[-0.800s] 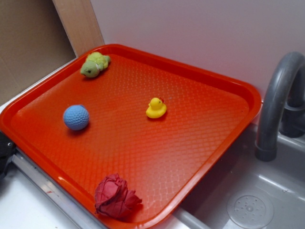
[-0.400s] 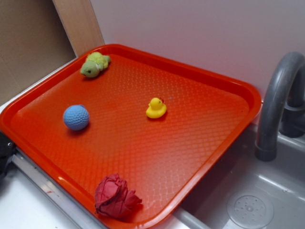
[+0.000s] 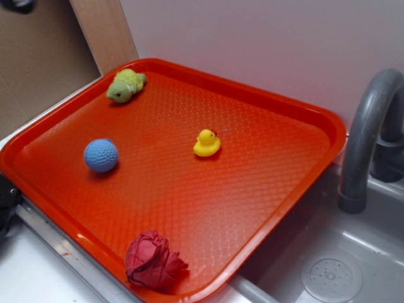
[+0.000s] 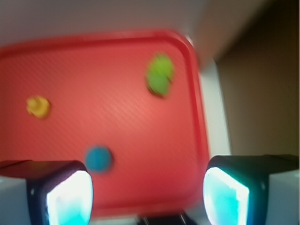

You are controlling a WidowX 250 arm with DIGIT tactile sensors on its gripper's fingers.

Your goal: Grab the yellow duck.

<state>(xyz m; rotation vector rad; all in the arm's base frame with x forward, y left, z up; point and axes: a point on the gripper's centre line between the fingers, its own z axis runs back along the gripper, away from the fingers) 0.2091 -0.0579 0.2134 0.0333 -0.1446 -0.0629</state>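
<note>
The robot's gripper should next go to the yellow duck near the middle of the tray and close on the duck's body (image 3: 206, 149) (image 4: 39, 108), just under its head.
The tiny yellow duck (image 3: 206, 143) with an orange-red beak sits upright near the middle of the orange-red tray (image 3: 297, 113). In the blurred wrist view the duck (image 4: 38, 106) is at the far left. My gripper (image 4: 147, 194) is open and empty, high above the tray's left side, far from the duck. Its two pale pads (image 4: 70, 199) stand wide apart. In the exterior view only a dark bit of the arm (image 3: 17, 5) shows at the top left corner.
A blue ball (image 3: 101, 155) lies left on the tray, a fuzzy yellow-green plush turtle (image 3: 125, 85) at its far left corner, a crumpled red cloth (image 3: 152, 261) at its near edge. A grey faucet (image 3: 366, 139) and sink (image 3: 331, 278) stand to the right.
A dark part of the arm has come into the exterior view at the top left corner. The duck and the other objects have not moved.
</note>
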